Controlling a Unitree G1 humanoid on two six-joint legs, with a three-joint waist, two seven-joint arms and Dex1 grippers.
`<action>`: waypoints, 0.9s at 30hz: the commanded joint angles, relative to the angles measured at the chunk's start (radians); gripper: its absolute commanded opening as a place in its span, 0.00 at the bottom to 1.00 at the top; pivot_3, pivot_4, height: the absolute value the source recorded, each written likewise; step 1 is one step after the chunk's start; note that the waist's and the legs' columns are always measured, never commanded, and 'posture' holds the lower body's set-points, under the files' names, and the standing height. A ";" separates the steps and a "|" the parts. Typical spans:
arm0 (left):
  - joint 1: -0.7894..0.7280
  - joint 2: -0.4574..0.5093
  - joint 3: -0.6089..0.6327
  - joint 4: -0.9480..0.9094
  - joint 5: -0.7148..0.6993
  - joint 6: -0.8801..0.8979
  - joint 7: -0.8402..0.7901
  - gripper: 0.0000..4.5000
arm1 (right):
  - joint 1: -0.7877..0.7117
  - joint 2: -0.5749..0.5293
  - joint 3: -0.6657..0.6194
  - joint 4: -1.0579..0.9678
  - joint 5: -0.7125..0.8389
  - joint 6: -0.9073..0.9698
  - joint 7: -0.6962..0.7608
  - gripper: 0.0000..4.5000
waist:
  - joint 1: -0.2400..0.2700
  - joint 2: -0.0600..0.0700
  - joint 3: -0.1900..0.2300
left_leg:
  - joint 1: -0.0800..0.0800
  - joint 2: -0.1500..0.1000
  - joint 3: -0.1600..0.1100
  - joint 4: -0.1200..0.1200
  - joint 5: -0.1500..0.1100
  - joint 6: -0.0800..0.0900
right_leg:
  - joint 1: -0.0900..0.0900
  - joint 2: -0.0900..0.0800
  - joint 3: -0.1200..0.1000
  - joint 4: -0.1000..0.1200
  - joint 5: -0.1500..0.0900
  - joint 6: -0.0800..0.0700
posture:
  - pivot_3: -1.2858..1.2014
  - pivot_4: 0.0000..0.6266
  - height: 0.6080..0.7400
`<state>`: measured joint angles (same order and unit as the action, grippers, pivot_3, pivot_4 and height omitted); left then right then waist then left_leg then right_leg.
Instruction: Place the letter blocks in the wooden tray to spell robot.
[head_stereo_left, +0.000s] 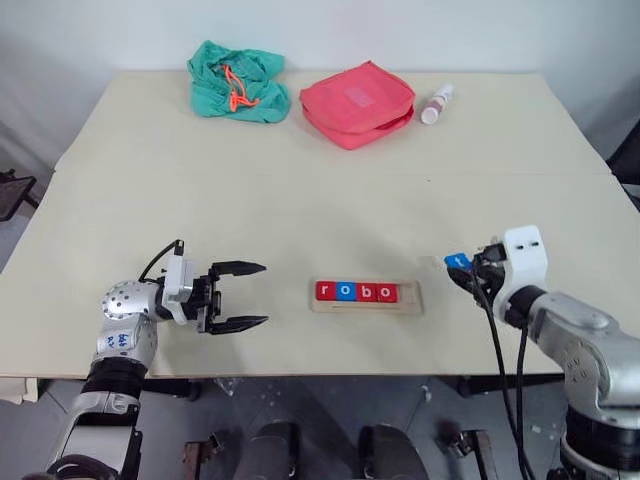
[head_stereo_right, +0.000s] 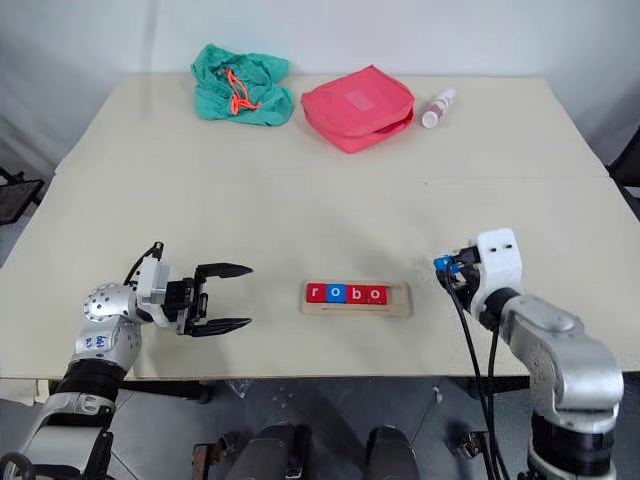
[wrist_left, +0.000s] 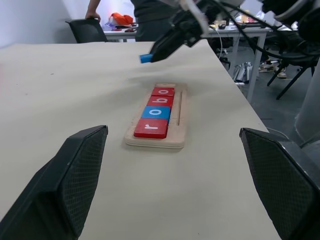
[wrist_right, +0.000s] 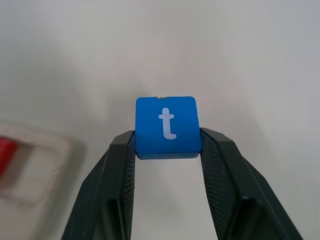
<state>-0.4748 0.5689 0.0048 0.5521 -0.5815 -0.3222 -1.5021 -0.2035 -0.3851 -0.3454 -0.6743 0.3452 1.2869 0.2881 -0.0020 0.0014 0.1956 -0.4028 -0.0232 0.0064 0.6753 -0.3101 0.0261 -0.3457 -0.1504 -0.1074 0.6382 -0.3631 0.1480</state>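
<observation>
The blue t's side facing the red o is covered by a finger, so my right gripper will put the t down and pinch its upper and lower edges (wrist_right: 167, 99).
The wooden tray (head_stereo_left: 411, 294) lies near the table's front edge, between my two arms. In it sit letter blocks in a row: a red r (head_stereo_left: 324, 291), a blue o (head_stereo_left: 345, 292), a red b (head_stereo_left: 367, 292) and a red o (head_stereo_left: 387, 293). The tray's right end is bare. My right gripper (head_stereo_left: 462, 268) hovers just right of the tray, shut on a blue block marked t (wrist_right: 167, 125), pinched by its two sides. Left of the tray my left gripper (head_stereo_left: 263, 294) points at it, open and empty.
At the back of the table lie a green cloth bag (head_stereo_left: 238, 82), a red pouch (head_stereo_left: 357, 102) and a small white bottle (head_stereo_left: 437, 103). The left wrist view shows a chair (wrist_left: 89, 30), desks and a person beyond the table.
</observation>
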 joint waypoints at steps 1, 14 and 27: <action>-0.019 0.007 -0.015 0.006 -0.010 -0.017 -0.112 1.00 | 0.059 0.054 -0.018 -0.113 0.003 0.045 -0.057 0.32 | 0.003 0.000 0.000 | 0.000 0.000 0.000 0.000 0.000 0.000 | 0.000 0.000 0.000 0.000 0.000 0.000 | 0.52 0.24 1.00; -0.016 0.021 -0.024 0.002 -0.021 -0.019 -0.112 1.00 | 0.092 0.144 -0.042 -0.120 -0.030 0.013 -0.159 0.32 | 0.000 0.000 0.000 | 0.000 -0.001 0.000 0.000 0.000 0.000 | -0.001 0.000 0.002 0.002 0.000 0.000 | 0.52 0.24 1.00; -0.003 0.009 -0.013 -0.004 -0.017 -0.024 -0.112 1.00 | 0.154 -0.114 0.035 -0.123 0.064 -0.102 0.090 0.99 | 0.000 0.000 0.000 | 0.000 0.000 0.001 0.000 0.000 0.000 | -0.002 0.000 0.002 0.003 0.000 0.000 | 0.52 0.24 1.00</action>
<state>-0.4872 0.5724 -0.0193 0.5658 -0.5848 -0.3320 -1.5022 -0.0528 -0.4540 -0.3143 -0.7755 0.3861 1.2231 0.3260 -0.0023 0.0014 0.1956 -0.4025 -0.0235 0.0072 0.6753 -0.3100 0.0261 -0.3473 -0.1500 -0.1058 0.6412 -0.3631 0.1480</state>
